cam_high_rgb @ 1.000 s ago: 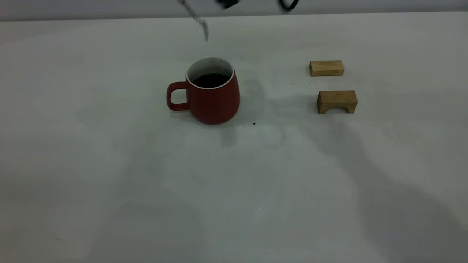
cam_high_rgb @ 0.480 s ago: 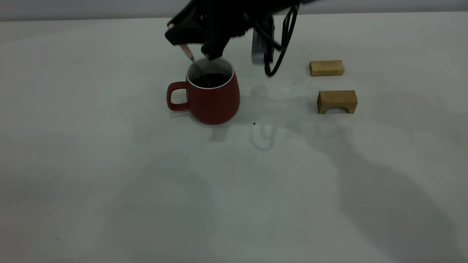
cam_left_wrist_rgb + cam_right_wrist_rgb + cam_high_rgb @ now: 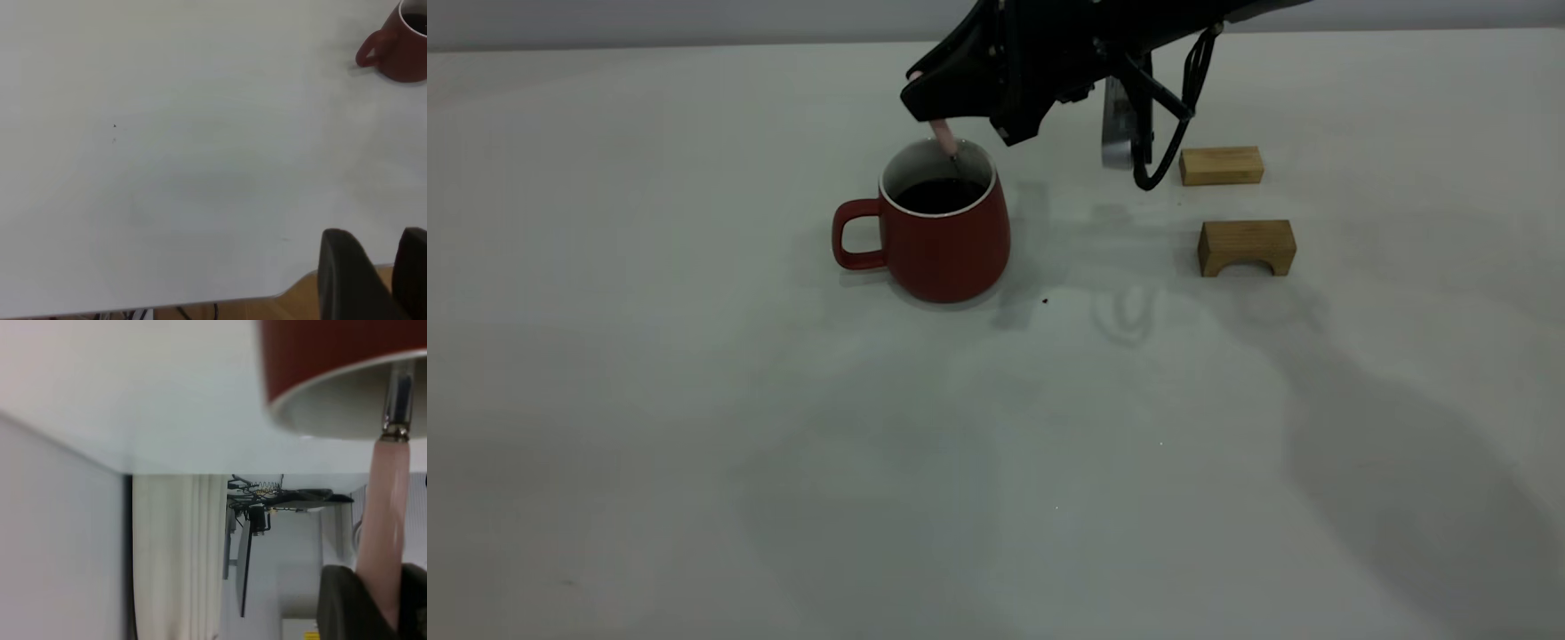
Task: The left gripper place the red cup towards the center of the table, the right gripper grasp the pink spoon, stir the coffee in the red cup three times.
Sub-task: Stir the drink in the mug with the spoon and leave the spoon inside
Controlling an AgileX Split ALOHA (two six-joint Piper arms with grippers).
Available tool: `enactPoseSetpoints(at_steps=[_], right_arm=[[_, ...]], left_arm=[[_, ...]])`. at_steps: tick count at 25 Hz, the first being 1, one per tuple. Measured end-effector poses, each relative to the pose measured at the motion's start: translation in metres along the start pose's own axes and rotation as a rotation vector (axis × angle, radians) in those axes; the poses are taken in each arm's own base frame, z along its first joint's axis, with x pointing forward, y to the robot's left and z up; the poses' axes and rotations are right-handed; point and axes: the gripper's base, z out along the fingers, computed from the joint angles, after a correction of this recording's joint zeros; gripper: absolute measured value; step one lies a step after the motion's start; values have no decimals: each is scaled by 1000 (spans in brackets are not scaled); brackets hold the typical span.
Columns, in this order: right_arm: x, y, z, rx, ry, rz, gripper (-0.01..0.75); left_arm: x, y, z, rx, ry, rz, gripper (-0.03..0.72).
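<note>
Next, my right gripper lets go of the pink spoon in the red cup, leaning on the cup's rim (image 3: 896, 196) above the cup's handle.
The red cup (image 3: 943, 240) stands on the table (image 3: 694, 400) left of centre, handle to the left, with dark coffee (image 3: 940, 196) inside. My right gripper (image 3: 960, 111) hangs just above its far rim, shut on the pink spoon (image 3: 942, 136). The spoon's grey neck runs down past the rim into the cup; its bowl is hidden. In the right wrist view the pink spoon (image 3: 390, 513) rises from the right gripper (image 3: 383, 587) to the red cup (image 3: 333, 360). The left gripper (image 3: 377, 240) sits over the table's edge, far from the red cup (image 3: 403, 57), fingers close together, holding nothing.
Two tan wooden blocks lie right of the cup: a flat one (image 3: 1221, 165) and an arched one (image 3: 1246, 247). A black cable loop (image 3: 1160, 151) hangs from the right arm near the flat block. The table's edge (image 3: 220, 303) shows in the left wrist view.
The right gripper came down from above the picture and put the spoon into the cup. Since half a second ago it has shifted right, carrying the spoon across the cup.
</note>
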Motion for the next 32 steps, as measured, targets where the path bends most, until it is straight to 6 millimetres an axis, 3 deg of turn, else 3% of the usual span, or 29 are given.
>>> enactPoseSetpoints(at_steps=[4, 10, 15, 19, 25, 28, 32], right_arm=[[12, -11, 13, 13, 35, -2, 147], [18, -12, 17, -27, 71, -220, 147], [1, -2, 1, 13, 9, -53, 147], [4, -8, 4, 54, 10, -3, 147], [22, -19, 21, 12, 85, -240, 147], [17, -13, 15, 0, 76, -265, 147], [2, -4, -1, 42, 26, -135, 147]], left_arm=[[0, 0, 0, 0, 0, 0, 244], [0, 0, 0, 0, 0, 0, 244], [0, 0, 0, 1, 0, 0, 244], [0, 0, 0, 1, 0, 0, 244], [0, 0, 0, 1, 0, 0, 244], [0, 0, 0, 1, 0, 0, 244], [0, 0, 0, 1, 0, 0, 244]])
